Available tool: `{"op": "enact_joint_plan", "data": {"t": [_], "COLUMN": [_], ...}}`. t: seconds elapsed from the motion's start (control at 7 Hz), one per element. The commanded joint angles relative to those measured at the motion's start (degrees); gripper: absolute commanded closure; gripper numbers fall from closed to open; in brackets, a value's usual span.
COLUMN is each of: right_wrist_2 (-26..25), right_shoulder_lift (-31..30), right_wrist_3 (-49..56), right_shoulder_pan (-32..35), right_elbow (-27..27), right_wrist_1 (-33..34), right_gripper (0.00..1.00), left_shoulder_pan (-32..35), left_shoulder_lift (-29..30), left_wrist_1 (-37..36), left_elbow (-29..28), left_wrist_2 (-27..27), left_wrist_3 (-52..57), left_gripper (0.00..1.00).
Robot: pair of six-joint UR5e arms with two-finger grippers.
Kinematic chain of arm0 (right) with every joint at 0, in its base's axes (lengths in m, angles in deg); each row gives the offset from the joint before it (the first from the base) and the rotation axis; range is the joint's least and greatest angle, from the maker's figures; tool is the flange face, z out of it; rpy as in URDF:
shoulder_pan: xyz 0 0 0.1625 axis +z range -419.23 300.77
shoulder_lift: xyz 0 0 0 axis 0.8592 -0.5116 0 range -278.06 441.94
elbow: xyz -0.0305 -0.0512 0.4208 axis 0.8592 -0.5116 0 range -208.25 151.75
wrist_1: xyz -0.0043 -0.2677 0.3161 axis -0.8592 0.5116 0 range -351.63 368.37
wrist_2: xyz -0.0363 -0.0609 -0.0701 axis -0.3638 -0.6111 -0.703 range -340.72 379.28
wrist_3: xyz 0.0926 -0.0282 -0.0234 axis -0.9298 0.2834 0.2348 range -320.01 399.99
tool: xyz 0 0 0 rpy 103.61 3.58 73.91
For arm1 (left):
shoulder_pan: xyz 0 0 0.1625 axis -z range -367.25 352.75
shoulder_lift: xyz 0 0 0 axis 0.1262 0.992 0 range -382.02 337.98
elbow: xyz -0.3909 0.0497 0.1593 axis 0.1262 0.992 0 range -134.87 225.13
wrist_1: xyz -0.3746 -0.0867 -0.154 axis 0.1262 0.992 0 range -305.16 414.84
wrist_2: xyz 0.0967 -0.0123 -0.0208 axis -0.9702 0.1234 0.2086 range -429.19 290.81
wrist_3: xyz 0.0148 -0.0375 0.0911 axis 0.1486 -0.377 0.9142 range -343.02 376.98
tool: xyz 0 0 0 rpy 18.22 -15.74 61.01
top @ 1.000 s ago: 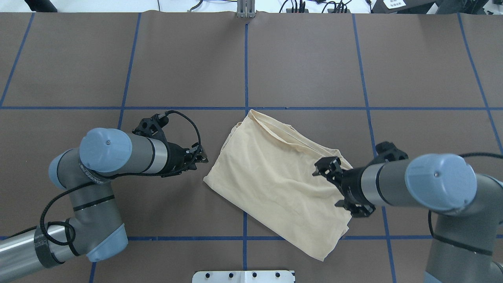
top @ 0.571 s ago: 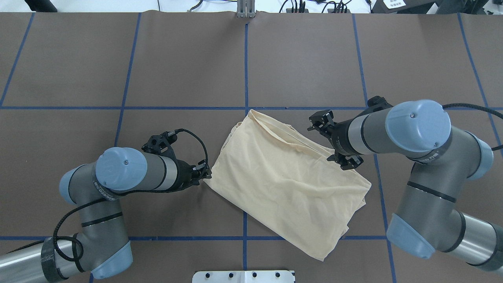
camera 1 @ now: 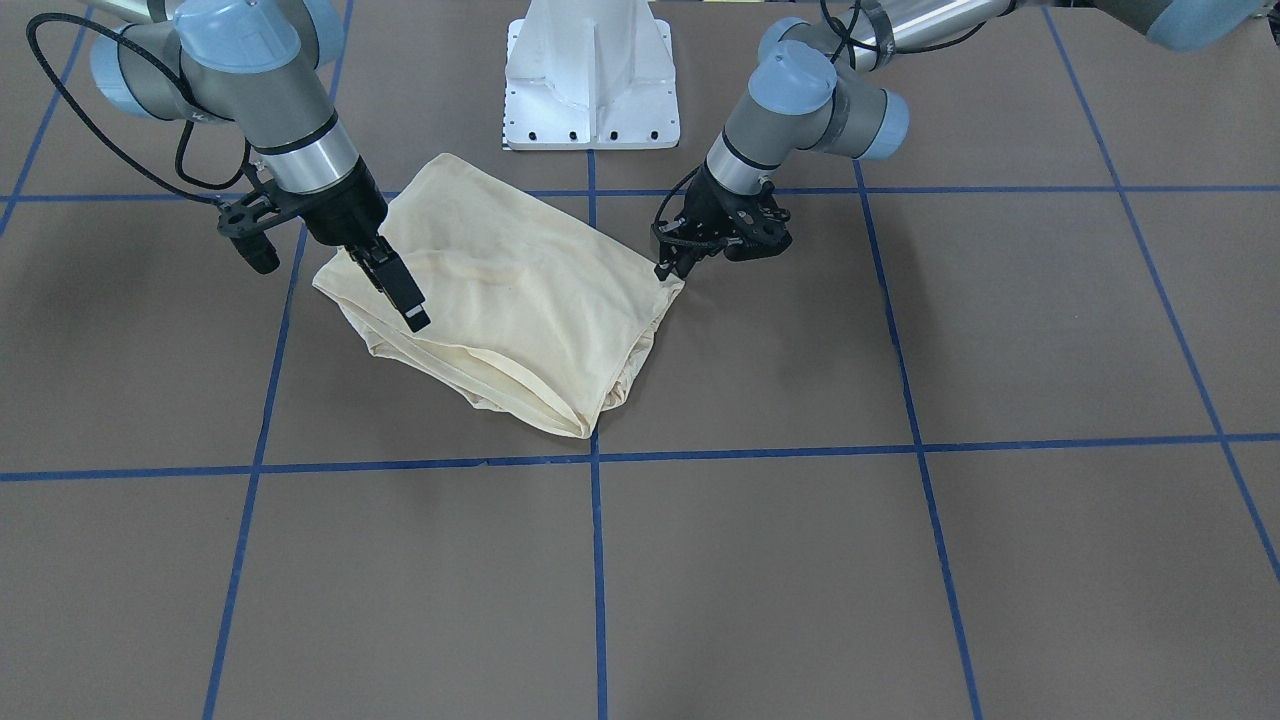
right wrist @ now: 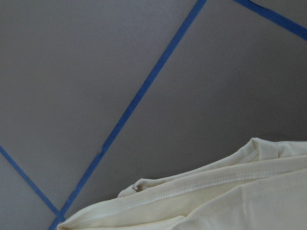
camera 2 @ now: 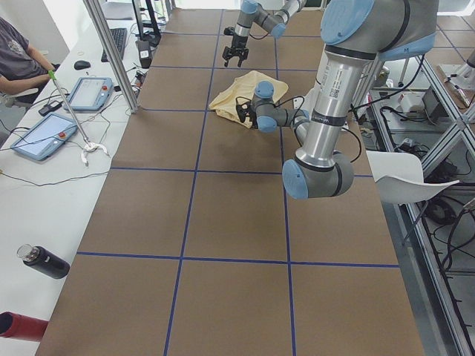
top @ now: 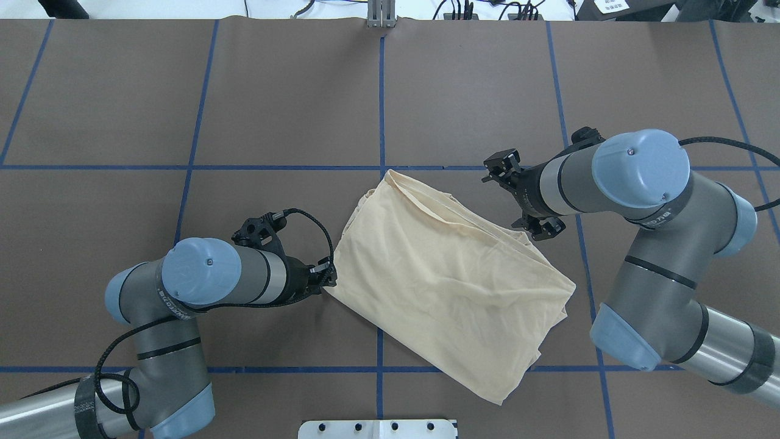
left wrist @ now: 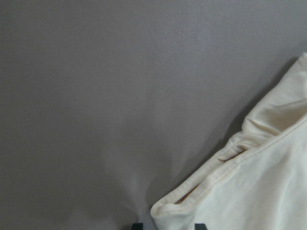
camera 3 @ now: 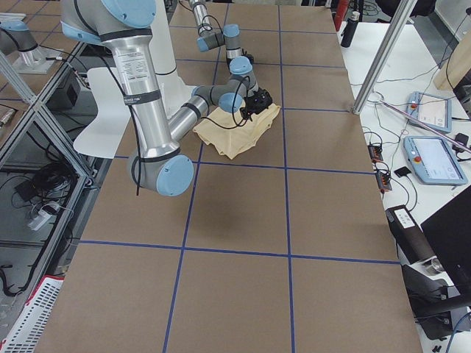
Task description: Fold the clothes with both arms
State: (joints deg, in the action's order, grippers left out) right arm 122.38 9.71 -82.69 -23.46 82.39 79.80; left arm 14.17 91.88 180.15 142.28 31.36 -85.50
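Next, my left gripper puts the shirt's corner down on its own side in the taped square [camera 1: 752, 563] beyond the shirt's far tip.
The pale yellow-beige shirt [top: 451, 280] lies folded into a slanted rectangle in the middle of the brown table [top: 183, 91]. Its print and neck label are hidden. My left gripper [top: 328, 279] is low at the shirt's left corner. In the left wrist view its fingertips [left wrist: 137, 225] stand apart with the hemmed corner [left wrist: 192, 201] between them, and it is closing on it. My right gripper [camera 1: 400, 290] hangs open above the shirt's edge on my right side. It also shows in the overhead view [top: 517, 194]. The right wrist view shows a stitched edge [right wrist: 201, 187] below it.
Blue tape lines [top: 381, 91] divide the table into squares. The white pedestal base [camera 1: 590, 80] stands at the near edge, just in front of the shirt. A side bench with tablets [camera 2: 44, 133], a post [camera 2: 111, 52] and an operator [camera 2: 18, 59] runs along the far side.
My right gripper has moved off the shirt's near right part to its farther right edge, uncovering that corner. My left gripper has moved in to the shirt's left corner.
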Motion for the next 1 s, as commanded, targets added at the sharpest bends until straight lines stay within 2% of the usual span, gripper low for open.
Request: {"op": "enact_joint_plan", "data": {"t": [0.0,0.57,0.86], "right_wrist_2": [0.09,0.09,0.09], "right_shoulder_lift": [-0.37,-0.37,-0.37], "right_wrist_3": [0.08,-0.01,-0.01], "right_shoulder_pan": [0.35,0.44,0.70], "right_elbow": [-0.07,-0.07,0.02], "right_wrist_1": [0.11,0.20,0.20], "right_gripper": [0.00,0.00,0.00], "left_shoulder_pan": [0.02,0.89,4.57], "left_shoulder_lift": [0.19,0.02,0.01], "left_wrist_1": [0.02,-0.07,-0.07], "left_elbow": [-0.11,-0.12,-0.29], "left_wrist_2": [-0.79,-1.85,-1.85], "left_wrist_3": [0.00,1.57,7.96], "left_gripper": [1.00,1.00,1.00]}}
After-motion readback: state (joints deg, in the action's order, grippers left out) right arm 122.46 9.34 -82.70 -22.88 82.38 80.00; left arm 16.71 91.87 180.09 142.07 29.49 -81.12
